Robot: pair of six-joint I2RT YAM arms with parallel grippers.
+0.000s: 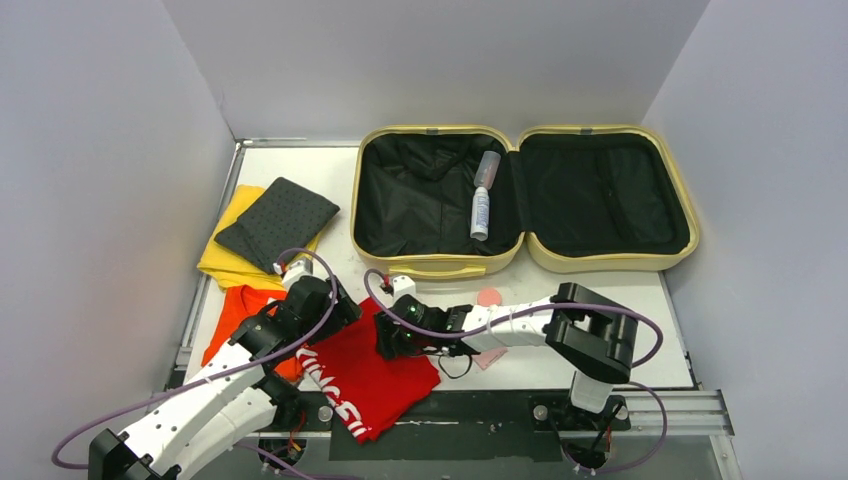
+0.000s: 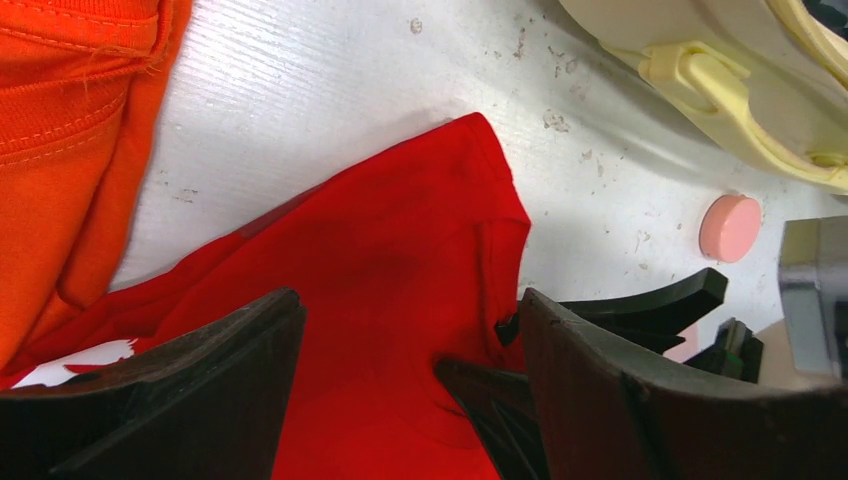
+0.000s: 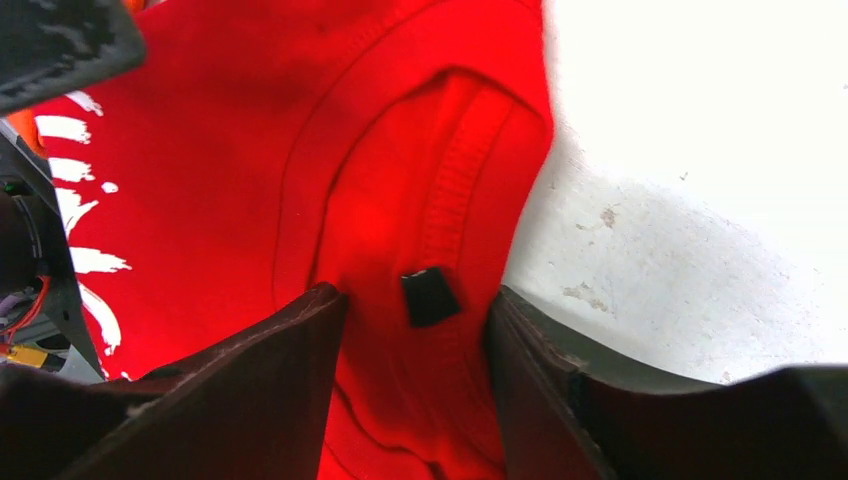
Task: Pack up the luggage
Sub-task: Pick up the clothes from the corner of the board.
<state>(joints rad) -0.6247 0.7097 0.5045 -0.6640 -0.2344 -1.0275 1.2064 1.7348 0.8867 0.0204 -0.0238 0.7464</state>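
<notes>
Next, I pinch the red shirt's edge [image 3: 431,297] by the black tag with my right gripper and pull it clear before packing it, as the red shirt's printed end lies against the orange garment.
The luggage [image 1: 440,265], a pale yellow suitcase, lies open at the back of the table with both black-lined halves up. A white bottle [image 1: 482,200] lies in its left half. A red shirt [image 1: 360,385] with white print is spread at the front. My left gripper [image 1: 345,312] is over the shirt's upper left edge. In the left wrist view it [image 2: 408,300] is open above the red cloth [image 2: 400,230]. My right gripper [image 1: 383,338] meets it from the right. It [image 3: 418,295] is open astride the red collar [image 3: 460,200] and its black tag, the cloth bulging between the jaws.
Orange trousers [image 1: 232,310] lie left of the red shirt. Behind it a dark grey dotted cloth [image 1: 277,222] rests on a yellow one [image 1: 225,262]. A pink disc [image 1: 488,296] sits on the table before the suitcase handle [image 2: 720,90]. White walls close in on three sides.
</notes>
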